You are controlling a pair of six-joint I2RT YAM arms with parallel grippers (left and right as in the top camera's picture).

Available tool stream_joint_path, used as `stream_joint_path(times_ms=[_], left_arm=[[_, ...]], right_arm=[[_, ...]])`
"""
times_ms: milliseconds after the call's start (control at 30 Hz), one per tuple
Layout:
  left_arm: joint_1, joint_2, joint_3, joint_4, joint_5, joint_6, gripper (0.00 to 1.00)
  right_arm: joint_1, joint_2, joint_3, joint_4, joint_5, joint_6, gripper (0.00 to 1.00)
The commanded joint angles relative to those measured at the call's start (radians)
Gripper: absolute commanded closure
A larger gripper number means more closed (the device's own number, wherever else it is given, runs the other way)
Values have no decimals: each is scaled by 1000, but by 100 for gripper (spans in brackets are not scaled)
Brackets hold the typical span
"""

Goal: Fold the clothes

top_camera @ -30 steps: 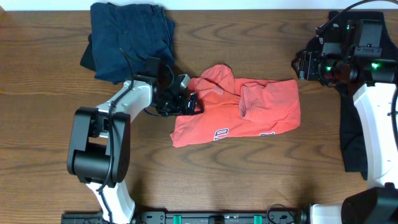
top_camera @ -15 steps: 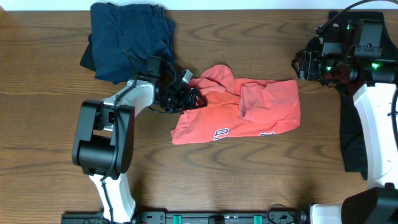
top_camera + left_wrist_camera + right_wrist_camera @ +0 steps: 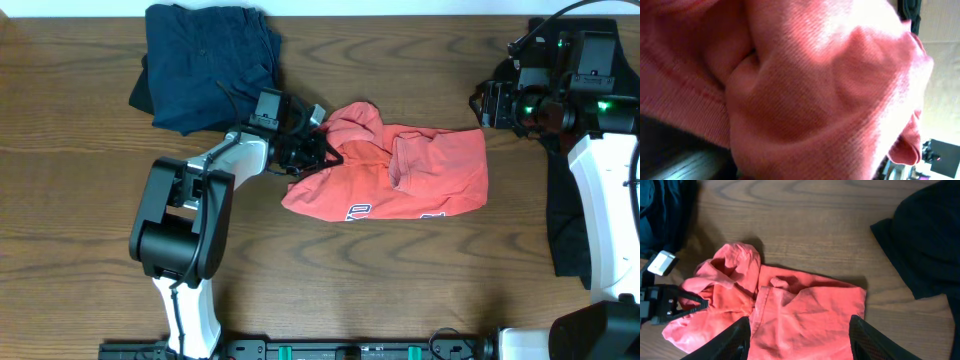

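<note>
Next, my left gripper releases the bunched end of the shirt over the middle of the coral-red T-shirt (image 3: 384,154), beside the folded flap of that shirt.
The coral-red T-shirt (image 3: 420,175) lies crumpled mid-table, with white lettering at its near edge. My left gripper (image 3: 322,153) is shut on the shirt's bunched left edge. In the left wrist view red fabric (image 3: 815,90) fills the frame and hides the fingers. My right gripper (image 3: 488,105) hangs open above the table at the far right, apart from the cloth. The right wrist view looks down on the shirt (image 3: 810,305) between its open fingers (image 3: 735,337), and the left gripper (image 3: 677,305) shows at the shirt's left end.
A dark navy garment (image 3: 205,60) is piled at the back left, just behind the left arm. A black garment (image 3: 562,225) lies along the right side under the right arm. Bare wood shows along the front of the table (image 3: 330,290).
The left gripper has gone from open to shut on the shirt's left edge. It moved right and toward the back, pulling that edge with it. The right arm has not moved.
</note>
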Motion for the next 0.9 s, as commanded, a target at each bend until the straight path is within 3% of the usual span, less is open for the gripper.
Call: stream_joint_path(times_ms=[0, 267, 300, 433, 667, 867], left_arm=[[54, -25, 4, -26, 2, -43, 94], [182, -139, 4, -103, 1, -30, 94], [190, -153, 4, -117, -2, -21, 94], [205, -223, 4, -198, -79, 16, 94], [201, -330, 4, -301, -195, 64, 94], [196, -380, 4, -333, -240, 74, 94]], right_arm=[[0, -2, 8, -2, 3, -11, 39], [31, 53, 1, -11, -23, 13, 45], [37, 67, 1, -11, -47, 13, 52], [80, 137, 1, 6, -162, 13, 99], [192, 307, 1, 48, -312, 12, 99], [228, 440, 1, 76, -316, 39, 99]])
